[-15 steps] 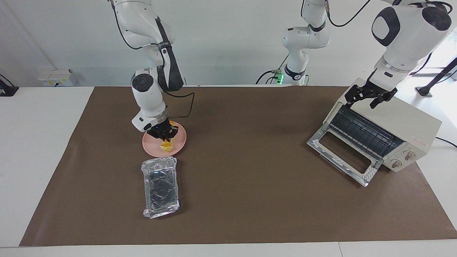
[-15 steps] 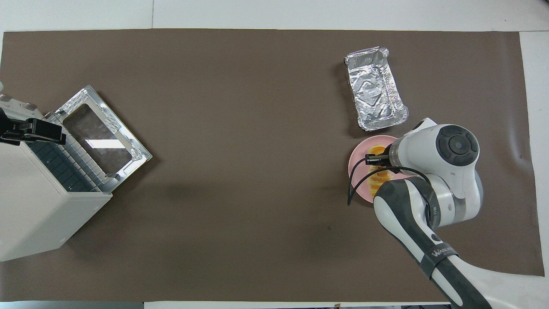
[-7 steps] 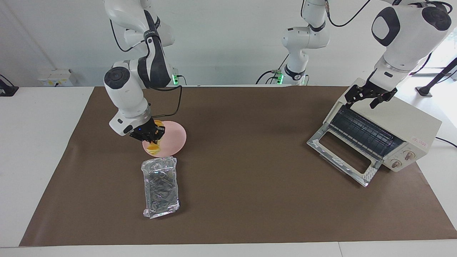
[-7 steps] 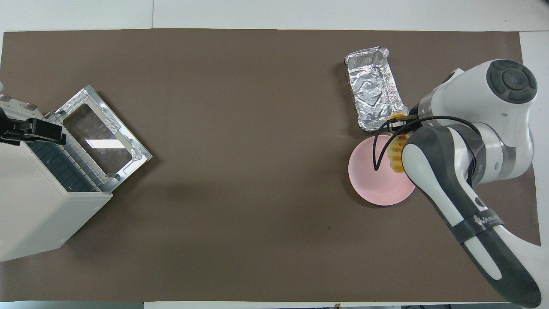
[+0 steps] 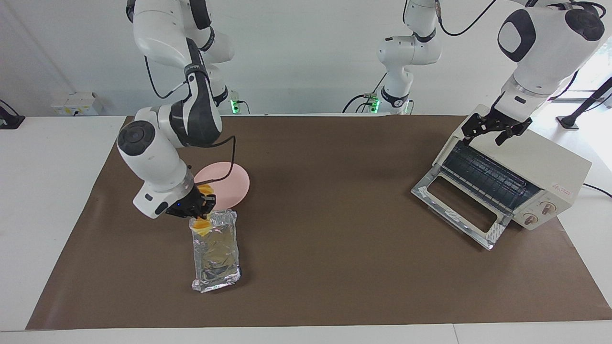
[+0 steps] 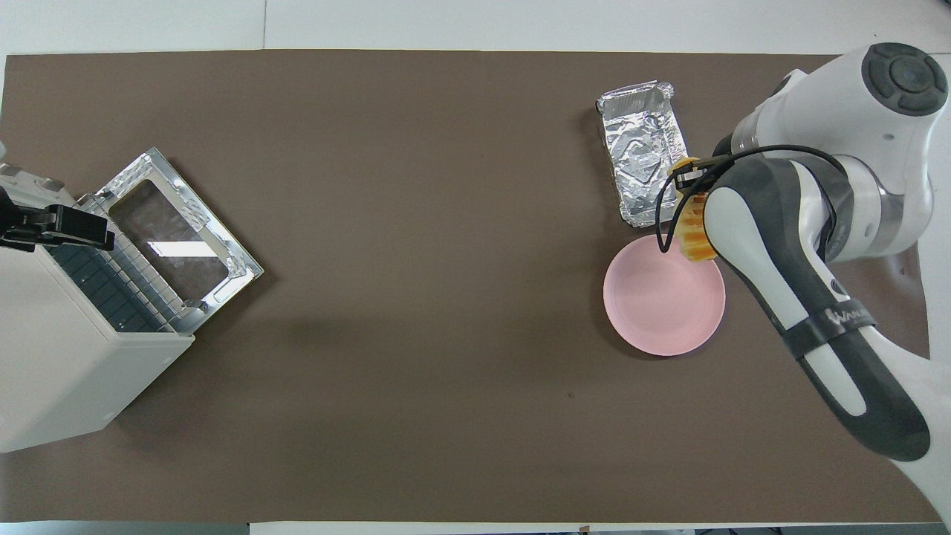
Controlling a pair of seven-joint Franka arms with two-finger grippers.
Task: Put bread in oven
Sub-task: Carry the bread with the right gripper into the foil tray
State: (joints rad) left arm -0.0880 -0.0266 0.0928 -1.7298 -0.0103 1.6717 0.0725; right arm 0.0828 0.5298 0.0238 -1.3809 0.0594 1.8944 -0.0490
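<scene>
The robot's right gripper needs to release the bread in the center of the foil tray (image 6: 648, 154). The bread hangs over the tray's nearer end now.
The bread (image 5: 204, 225) (image 6: 694, 232), a short ridged yellow-orange loaf, hangs in the air with my right gripper (image 5: 199, 209) (image 6: 688, 178) shut on it. It is over the end of the foil tray (image 5: 217, 253) (image 6: 639, 141) that lies nearer the robots. The cream-white oven (image 5: 530, 162) (image 6: 59, 357) stands at the left arm's end of the table. Its glass door (image 5: 456, 205) (image 6: 174, 230) is dropped open and the dark rack shows inside. My left gripper (image 5: 495, 129) (image 6: 59, 227) waits open just above the oven's top front edge, holding nothing.
The round pink plate (image 5: 230, 184) (image 6: 663, 299) lies bare beside the tray, nearer the robots. A brown mat (image 5: 334, 267) covers most of the table. My left arm's white base (image 5: 409, 52) stands past the table's edge.
My right arm lifted the bread off the pink plate and carried it away from the robots to over the foil tray's end. The left arm has not moved.
</scene>
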